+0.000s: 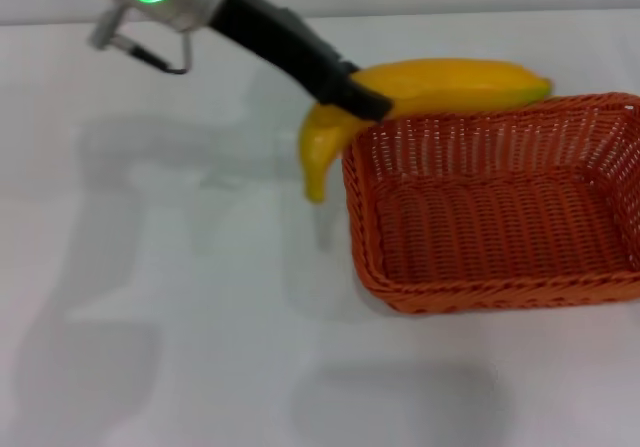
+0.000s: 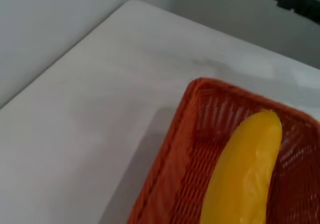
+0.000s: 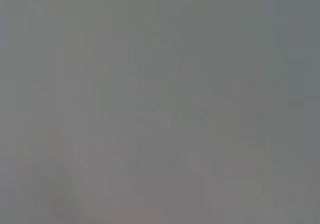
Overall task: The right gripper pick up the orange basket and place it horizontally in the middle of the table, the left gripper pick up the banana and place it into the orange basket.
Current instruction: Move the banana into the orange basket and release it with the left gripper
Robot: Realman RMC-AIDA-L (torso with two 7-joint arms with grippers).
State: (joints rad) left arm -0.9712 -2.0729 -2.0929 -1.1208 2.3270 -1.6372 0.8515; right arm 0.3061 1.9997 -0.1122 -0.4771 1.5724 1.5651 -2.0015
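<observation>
My left gripper has the banana. It will let go of it on the woven bottom in the middle of the orange basket [image 1: 497, 184].
The yellow banana [image 1: 450, 85] hangs in the air over the far left corner of the orange basket [image 1: 480, 297], its lower tip drooping outside the left rim. My left gripper [image 1: 358, 99] reaches in from the upper left and is shut on the banana near its bend. The left wrist view shows the banana [image 2: 245, 174] stretched above the inside of the basket [image 2: 165, 174]. The basket lies lengthwise on the white table [image 1: 180, 297], right of centre, and its right end runs out of the head view. The right gripper shows at the upper right of the left wrist view.
Bare white tabletop [image 2: 90, 134] lies left of and in front of the basket. A dark shape [image 2: 292, 1] shows beyond the table's far edge in the left wrist view. The right wrist view is a blank grey field.
</observation>
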